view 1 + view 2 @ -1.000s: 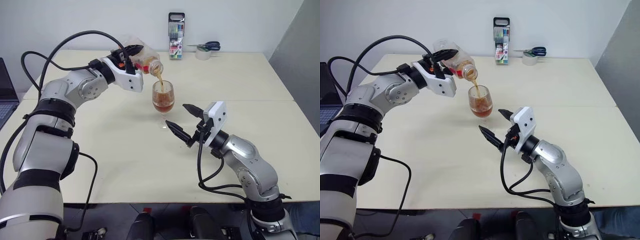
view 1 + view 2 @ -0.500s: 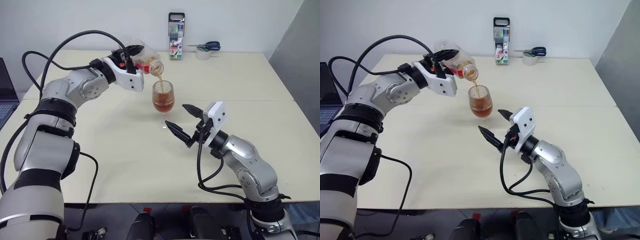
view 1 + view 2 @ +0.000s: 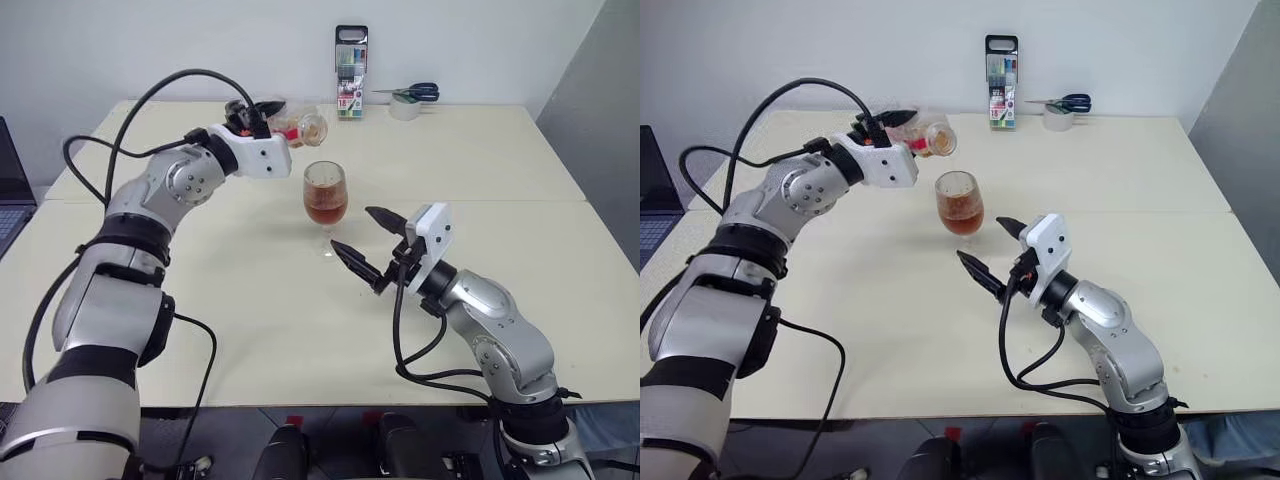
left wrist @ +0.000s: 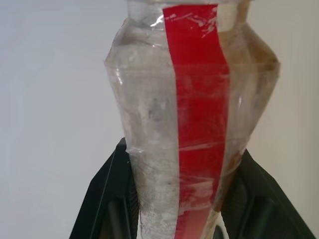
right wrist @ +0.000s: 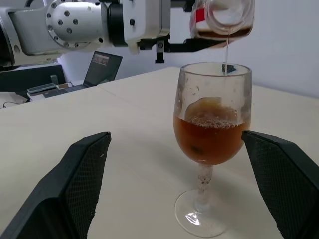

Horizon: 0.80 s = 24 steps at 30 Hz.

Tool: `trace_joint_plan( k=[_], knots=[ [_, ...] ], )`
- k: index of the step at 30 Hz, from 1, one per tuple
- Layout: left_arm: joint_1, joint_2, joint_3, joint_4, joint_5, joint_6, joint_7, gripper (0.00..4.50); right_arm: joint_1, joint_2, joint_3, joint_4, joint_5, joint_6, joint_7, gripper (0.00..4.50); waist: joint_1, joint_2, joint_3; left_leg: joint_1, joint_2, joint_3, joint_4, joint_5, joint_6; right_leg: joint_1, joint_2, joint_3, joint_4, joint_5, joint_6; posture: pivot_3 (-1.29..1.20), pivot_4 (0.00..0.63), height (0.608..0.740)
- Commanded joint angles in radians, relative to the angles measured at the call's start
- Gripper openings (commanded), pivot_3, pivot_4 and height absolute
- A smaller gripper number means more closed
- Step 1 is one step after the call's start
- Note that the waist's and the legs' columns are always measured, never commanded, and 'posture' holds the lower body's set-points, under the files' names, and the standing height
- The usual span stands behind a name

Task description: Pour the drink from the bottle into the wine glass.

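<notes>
I will let go of the bottle with my left gripper on the tabletop just before the seam (image 3: pixel 222 229), on the laptop side of the wine glass.
My left gripper (image 3: pixel 270 115) is shut on the bottle (image 3: pixel 296 125), a clear one with a red strip (image 4: pixel 199 114). It holds the bottle nearly level, up and to the left of the wine glass (image 3: pixel 325 195), with the mouth turned toward the glass. A little drink (image 5: pixel 222 34) is left at the bottle's mouth, and a thin thread of it falls into the glass. The glass stands upright on the table, about half full of amber drink (image 5: pixel 212 142). My right gripper (image 3: pixel 350 228) is open just right of the glass's stem, its fingers (image 5: pixel 75 184) on either side and apart from it.
A tall marker pack (image 3: pixel 352 58) stands at the table's far edge, with scissors on a tape roll (image 3: pixel 407 100) to its right. A laptop (image 3: pixel 8 190) sits off the table's left side. Bare tabletop (image 3: pixel 250 300) lies in front of the glass.
The left gripper rolled the bottle back toward level and sank a little. The full stream thinned to a trickle. The right gripper and the glass stayed put.
</notes>
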Motion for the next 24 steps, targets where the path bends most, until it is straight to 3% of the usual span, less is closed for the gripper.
trace_joint_plan(
  k=[1, 15, 24],
  knots=[
    [0.033, -0.021, 0.093, -0.096, -0.14, 0.081, -0.072, 1.69, -0.025, 0.01, 0.0, -0.028, 0.002, -0.032, -0.001, 4.5, 0.0, 0.0, 0.0, 0.0, 0.0, 0.0, 0.0, 0.0, 0.0, 0.0, 0.0, 0.0, 0.0, 0.0, 0.0, 0.0, 0.15, 0.74],
    [0.422, -0.107, 0.52, -0.435, -0.683, 0.748, -0.208, 1.69, -0.126, -0.083, 0.051, -0.039, 0.093, 0.124, 0.144, 4.5, -0.024, 0.0, -0.001, 0.001, 0.001, -0.001, 0.001, 0.0, 0.0, 0.0, 0.0, 0.0, 0.002, 0.0, 0.0, 0.0, 0.15, 0.74],
    [0.548, -0.144, 0.624, -0.489, -0.809, 0.784, -0.244, 1.69, -0.193, -0.116, 0.11, -0.001, 0.063, 0.132, 0.181, 4.5, -0.016, -0.003, -0.003, 0.001, 0.001, -0.002, 0.003, 0.0, 0.0, 0.001, -0.001, -0.001, 0.002, 0.0, 0.0, 0.0, 0.15, 0.74]
  ],
)
